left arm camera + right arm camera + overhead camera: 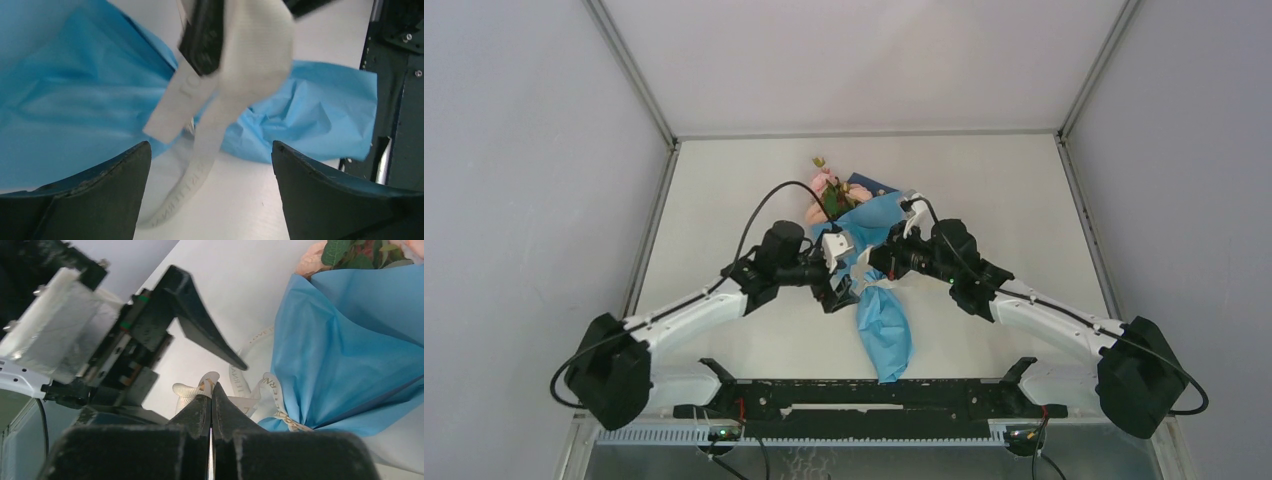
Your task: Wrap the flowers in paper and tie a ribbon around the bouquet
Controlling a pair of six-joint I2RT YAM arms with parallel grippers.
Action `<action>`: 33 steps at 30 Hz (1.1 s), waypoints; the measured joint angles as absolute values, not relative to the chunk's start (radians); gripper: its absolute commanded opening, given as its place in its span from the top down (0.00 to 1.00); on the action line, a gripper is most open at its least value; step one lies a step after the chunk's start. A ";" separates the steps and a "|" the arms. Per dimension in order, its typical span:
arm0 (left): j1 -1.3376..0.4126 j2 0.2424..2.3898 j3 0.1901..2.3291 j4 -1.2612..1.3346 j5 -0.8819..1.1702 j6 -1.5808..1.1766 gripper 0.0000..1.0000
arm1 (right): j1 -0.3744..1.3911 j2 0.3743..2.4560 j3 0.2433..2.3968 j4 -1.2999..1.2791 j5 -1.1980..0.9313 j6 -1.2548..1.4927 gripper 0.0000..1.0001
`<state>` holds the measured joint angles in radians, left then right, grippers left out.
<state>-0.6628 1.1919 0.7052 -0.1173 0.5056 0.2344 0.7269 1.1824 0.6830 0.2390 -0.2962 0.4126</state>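
My right gripper is busy holding the ribbon loop. Next, my left gripper pinches the ribbon (278, 411) beside the waist before my right gripper takes the tail around.
The bouquet (872, 262) lies mid-table, a blue paper (886, 330) cone with pink flowers (828, 188) at its far end. Cream ribbon (242, 386) with lettering is looped at the cone's pinched waist. My right gripper (211, 391) is shut on a ribbon loop just left of the paper (340, 350); flowers (350, 252) show at the top right. My left gripper (210, 146) stands wide open over the table, and a ribbon (202, 160) tail hangs between its fingers (100, 195), touching neither. In the top view both grippers (841, 290) (871, 270) meet at the waist.
A black rail (864, 398) runs along the near table edge, also at the right in the left wrist view (395, 100). Grey enclosure walls stand left, right and behind. The left gripper's finger (200, 315) crosses the right wrist view above my shut jaws.
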 measured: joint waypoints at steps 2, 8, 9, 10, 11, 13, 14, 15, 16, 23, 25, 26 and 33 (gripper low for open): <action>-0.655 1.251 0.690 -0.003 0.555 0.213 0.08 | 0.721 1.182 0.683 0.237 -0.308 0.417 1.00; -0.609 1.386 0.672 0.250 0.669 0.117 0.40 | 0.681 1.182 0.683 0.226 -0.357 0.430 1.00; -0.606 1.402 0.669 0.281 0.679 0.102 0.46 | 0.669 1.182 0.683 0.224 -0.365 0.434 1.00; -0.603 1.418 0.667 0.311 0.690 0.090 0.50 | 0.657 1.182 0.683 0.223 -0.372 0.435 1.00; -0.602 1.432 0.667 0.334 0.697 0.080 0.54 | 0.648 1.182 0.683 0.223 -0.378 0.437 1.00; -0.597 1.458 0.667 0.378 0.716 0.065 0.66 | 0.632 1.182 0.683 0.222 -0.392 0.439 1.00; -0.595 1.468 0.667 0.397 0.723 0.059 0.69 | 0.626 1.182 0.683 0.223 -0.400 0.442 1.00; -0.595 1.477 0.667 0.410 0.731 0.052 0.72 | 0.619 1.182 0.683 0.224 -0.406 0.446 1.00; -0.593 1.487 0.667 0.429 0.741 0.049 0.75 | 0.615 1.183 0.683 0.226 -0.413 0.450 1.00; -0.592 1.514 0.662 0.476 0.793 0.060 0.54 | 0.608 1.191 0.683 0.229 -0.443 0.463 1.00; -0.593 1.518 0.662 0.484 0.799 0.074 0.51 | 0.608 1.193 0.683 0.230 -0.451 0.464 1.00; -0.593 1.521 0.662 0.488 0.798 0.080 0.51 | 0.608 1.193 0.683 0.232 -0.454 0.464 1.00; -0.593 1.547 0.662 0.510 0.789 0.134 0.82 | 0.608 1.193 0.683 0.243 -0.472 0.477 1.00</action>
<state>-0.5934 1.5471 0.6617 0.5098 0.7887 0.1345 0.6079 1.1934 0.6830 0.2428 -0.4721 0.4774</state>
